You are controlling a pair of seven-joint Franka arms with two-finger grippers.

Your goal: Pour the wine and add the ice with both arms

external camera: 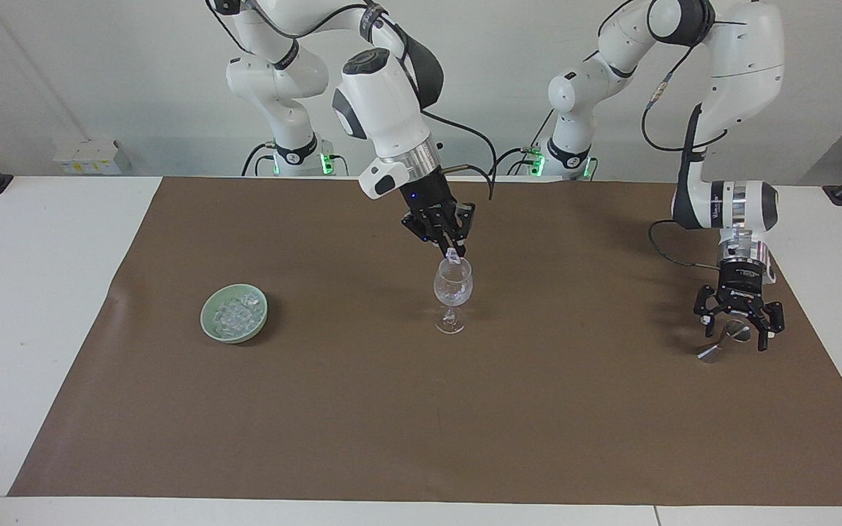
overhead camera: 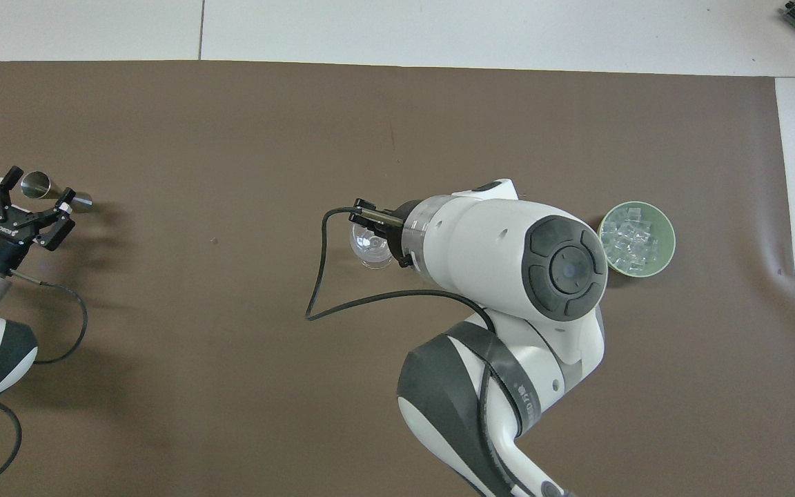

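Note:
Next, I release the small ice chunk from my right gripper inside the bowl of the clear stemmed glass [overhead camera: 375, 241].
A clear stemmed glass [external camera: 453, 291] [overhead camera: 370, 252] stands mid-mat. My right gripper [external camera: 453, 252] hangs just over its rim, shut on a small chunk of ice [external camera: 452, 256]. In the overhead view the right arm's black gripper reaches out past its wrist, over the glass. More ice [external camera: 234, 313] [overhead camera: 629, 238] fills the pale green bowl [external camera: 209, 325] [overhead camera: 670, 238] toward the right arm's end. My left gripper [external camera: 739, 330] [overhead camera: 32, 192] is open low over a metal jigger [external camera: 713, 351] [overhead camera: 38, 183] that lies on its side on the mat. No wine is in view.
A brown mat [external camera: 421, 424] covers most of the white table [external camera: 41, 329]. A black cable [overhead camera: 321, 276] loops from the right wrist beside the glass. Two black clamps sit at the table's corners nearest the robots.

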